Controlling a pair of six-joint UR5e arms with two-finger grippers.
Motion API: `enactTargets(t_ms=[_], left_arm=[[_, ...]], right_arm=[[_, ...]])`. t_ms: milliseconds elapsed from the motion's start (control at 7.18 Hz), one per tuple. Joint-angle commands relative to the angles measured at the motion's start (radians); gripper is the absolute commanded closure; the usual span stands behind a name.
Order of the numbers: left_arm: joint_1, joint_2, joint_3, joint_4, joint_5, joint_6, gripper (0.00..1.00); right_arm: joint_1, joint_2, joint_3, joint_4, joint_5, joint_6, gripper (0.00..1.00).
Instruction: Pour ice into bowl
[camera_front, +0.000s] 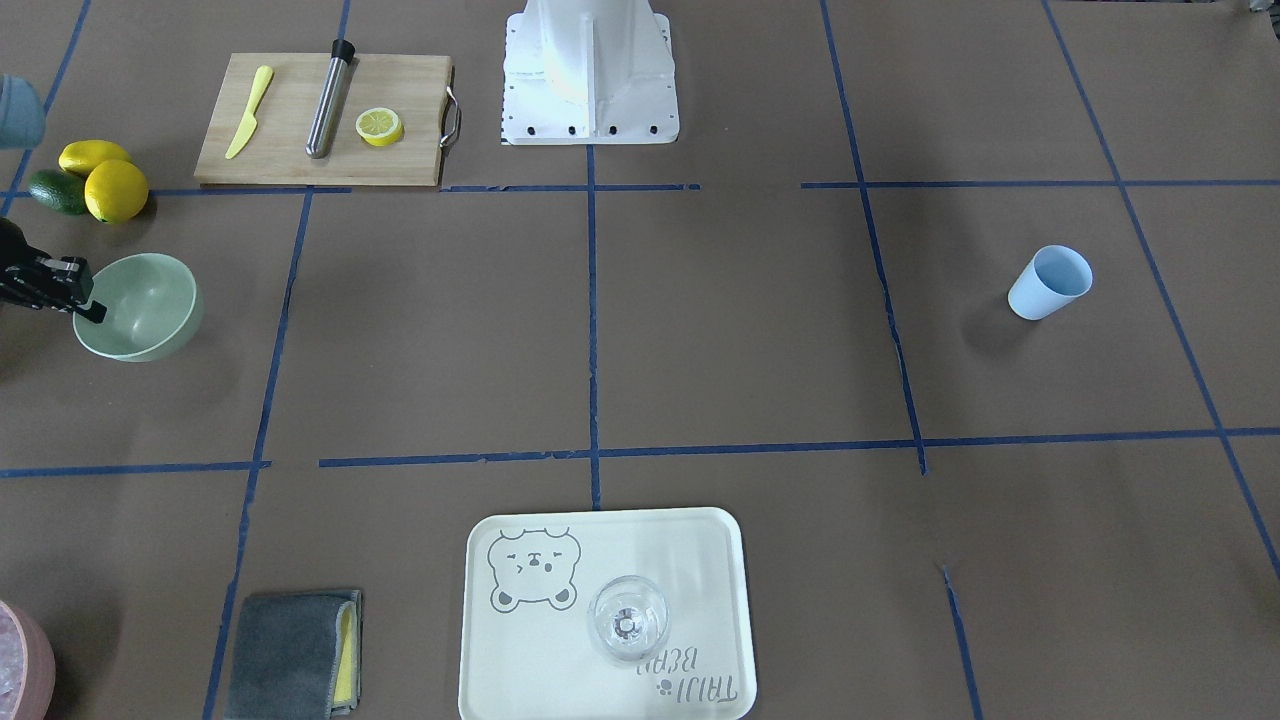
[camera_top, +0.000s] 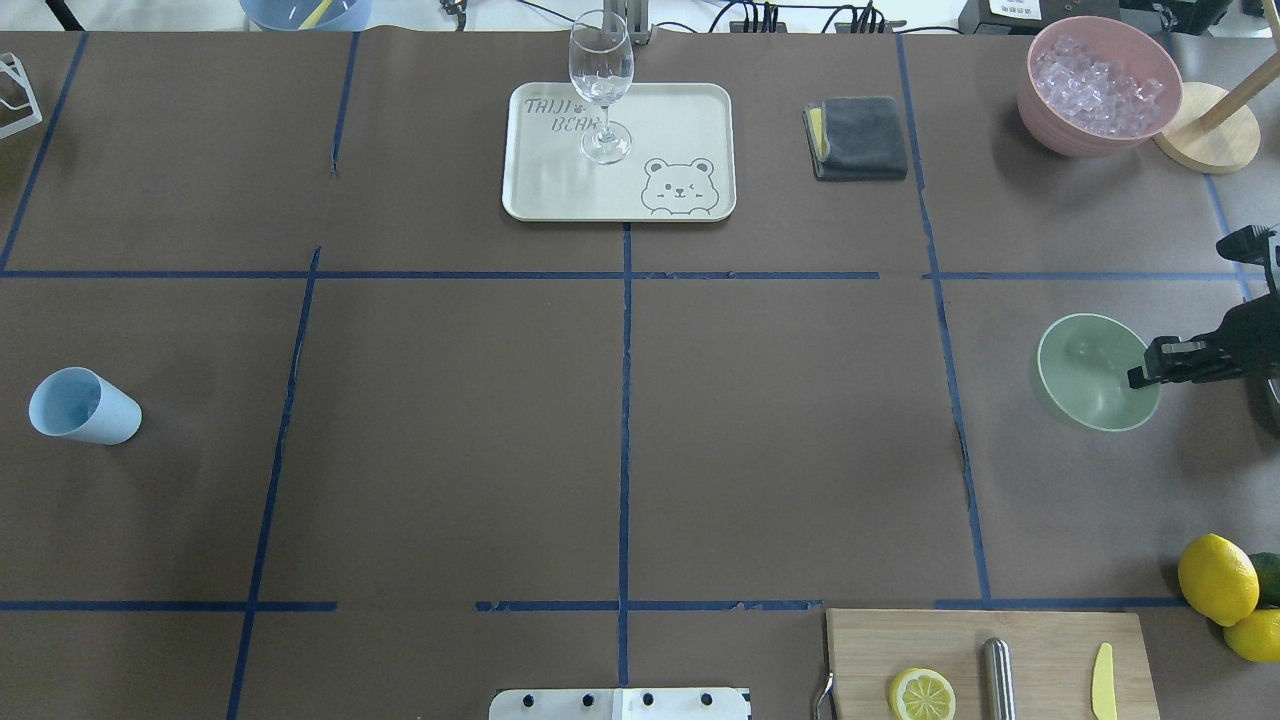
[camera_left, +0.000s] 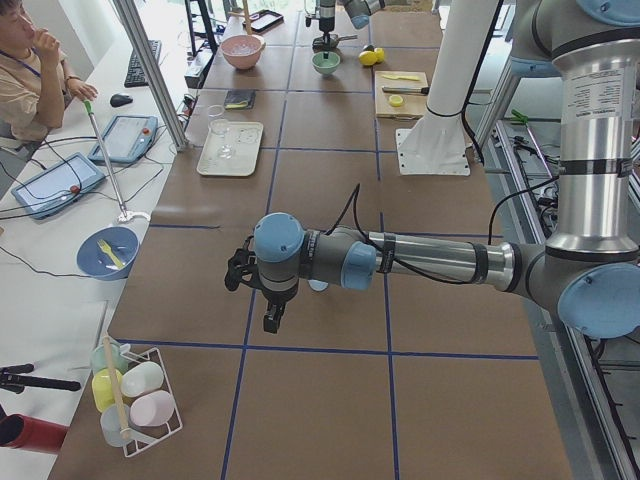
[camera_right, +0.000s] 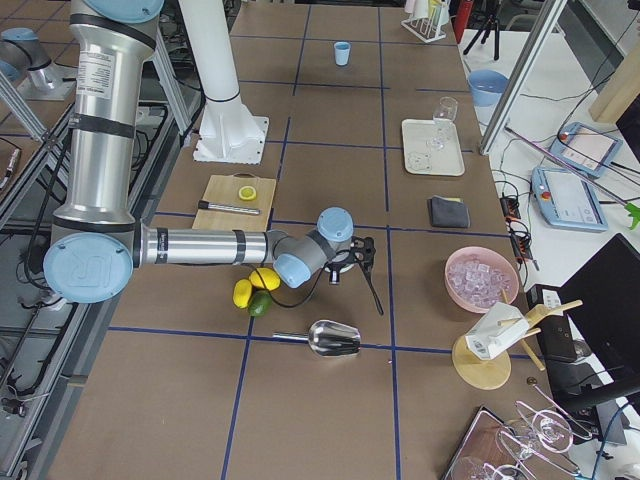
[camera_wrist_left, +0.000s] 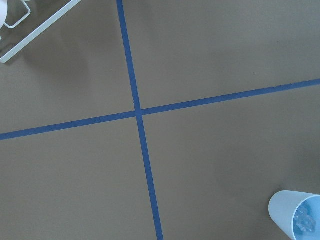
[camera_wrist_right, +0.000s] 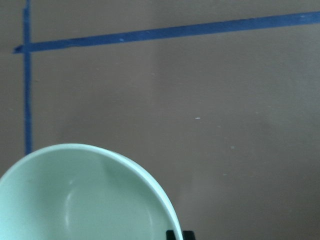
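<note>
Next, my right gripper lets go of the pale mint-green bowl beside the middle blue tape line (camera_front: 674, 302), toward the light blue cup.
The pale mint-green bowl (camera_top: 1085, 385) is held up above the table's right side and also shows in the front view (camera_front: 150, 300). My right gripper (camera_top: 1140, 375) sits at its right rim, jaws narrow across the rim, shut on it. The wrist view shows the rim (camera_wrist_right: 125, 162) running down to a black fingertip (camera_wrist_right: 175, 234). The ice (camera_wrist_left: 303, 221) lies inside the light blue cup (camera_top: 80, 405) at the far left. My left gripper (camera_left: 268, 305) hovers near that cup. It shows in the left side view, and it is open.
A pink container of ice (camera_top: 1100, 85) stands back right, beside a wooden stand (camera_top: 1205, 140). A glass (camera_top: 600, 90) stands on a cream tray (camera_top: 680, 120), with a grey cloth (camera_top: 858, 138) beside it. Lemons (camera_top: 1217, 578) and a cutting board (camera_top: 1040, 640) lie front right. A metal scoop (camera_right: 335, 340) lies nearby.
</note>
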Motion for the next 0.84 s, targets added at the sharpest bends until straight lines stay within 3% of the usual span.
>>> enactTargets(t_ms=[0, 279, 418, 557, 697], left_arm=[[-0.001, 0.000, -0.005, -0.137, -0.073, -0.011, 0.00], [-0.001, 0.000, -0.008, -0.277, -0.071, -0.011, 0.00], [-0.003, 0.018, -0.006, -0.329, -0.073, -0.008, 0.00], [0.000, 0.032, -0.005, -0.392, -0.074, -0.011, 0.00], [0.002, 0.053, 0.000, -0.457, -0.074, -0.011, 0.00]], right_arm=[[-0.120, 0.081, 0.116, -0.001, -0.024, 0.295, 1.00], [-0.337, 0.284, 0.120, -0.034, -0.177, 0.554, 1.00], [-0.413, 0.390, 0.119, -0.125, -0.241, 0.606, 1.00], [-0.519, 0.539, 0.113, -0.280, -0.370, 0.650, 1.00], [-0.580, 0.645, 0.111, -0.448, -0.430, 0.675, 1.00]])
